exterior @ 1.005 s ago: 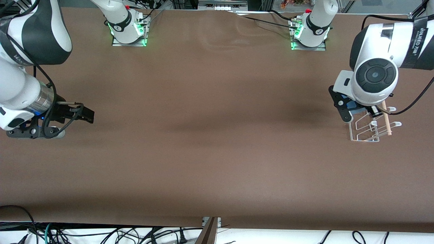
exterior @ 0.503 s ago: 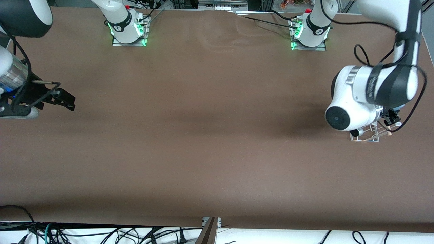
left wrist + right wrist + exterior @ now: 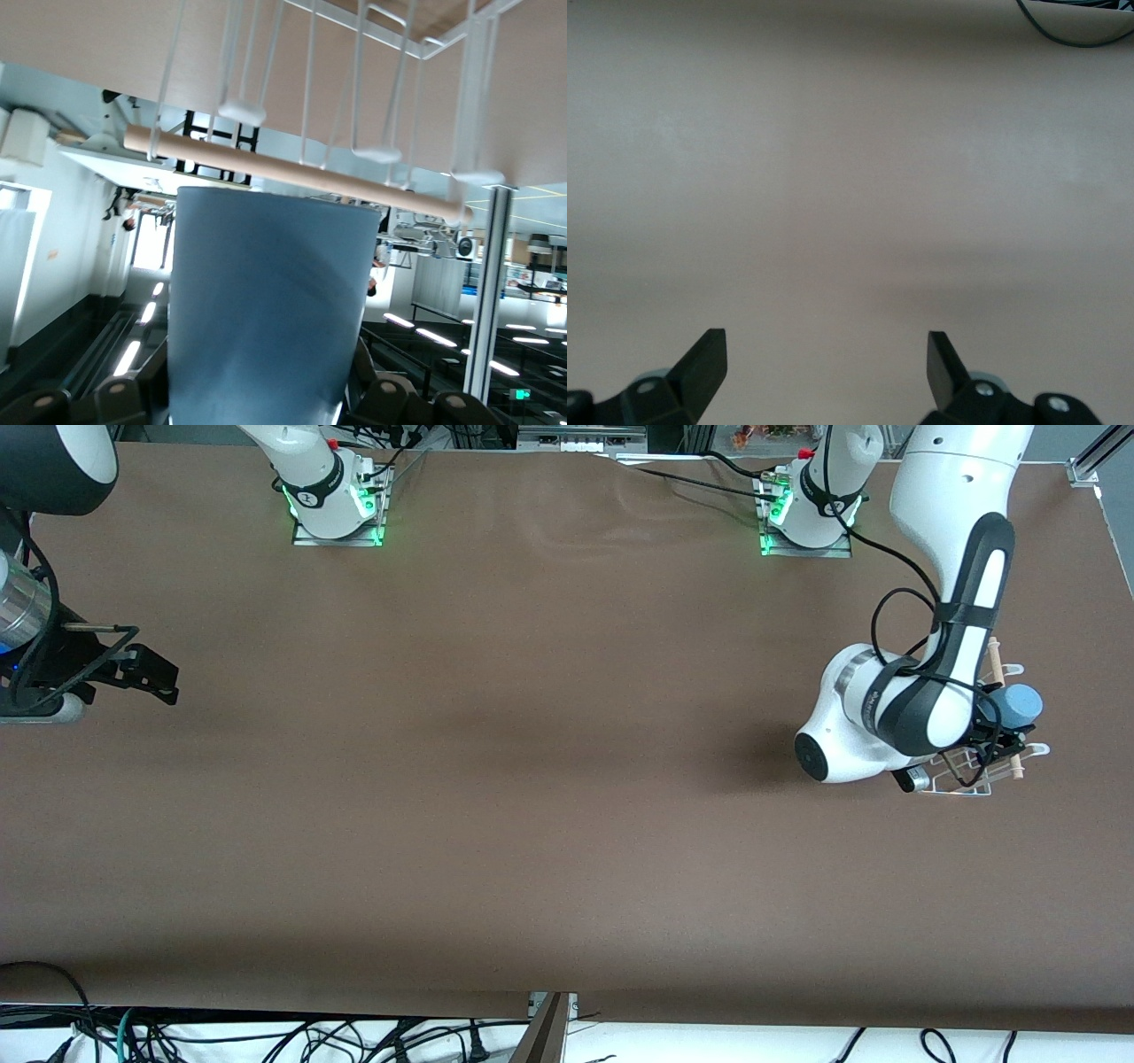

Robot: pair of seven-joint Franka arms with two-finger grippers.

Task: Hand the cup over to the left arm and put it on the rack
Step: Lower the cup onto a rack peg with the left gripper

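I will use my left gripper to put the light-blue cup, held upside down just over the rack now, down on the far end of the white wire rack [image 3: 959,767] [image 3: 288,71], next to the wooden dowel.
The light-blue cup [image 3: 1021,703] is held upside down in my left gripper [image 3: 999,728], just over the white wire rack [image 3: 967,789], between its hooks and the wooden dowel [image 3: 996,658]. In the left wrist view the cup [image 3: 266,310] fills the middle between the jaws, with the rack's wires [image 3: 306,84] and dowel [image 3: 301,175] close past its rim. The left arm's wrist hides most of the rack in the front view. My right gripper [image 3: 164,682] is open and empty, high over bare table at the right arm's end; it also shows in the right wrist view [image 3: 827,341].
The brown table [image 3: 549,779] has nothing else on it. Both arm bases [image 3: 337,505] stand along the edge farthest from the front camera. The left arm's black cable [image 3: 895,602] loops above the rack. Cables hang below the table's near edge.
The left arm has swung down and turned its wrist, so the cup now shows at the rack. The right gripper has drawn back toward the right arm's end of the table.
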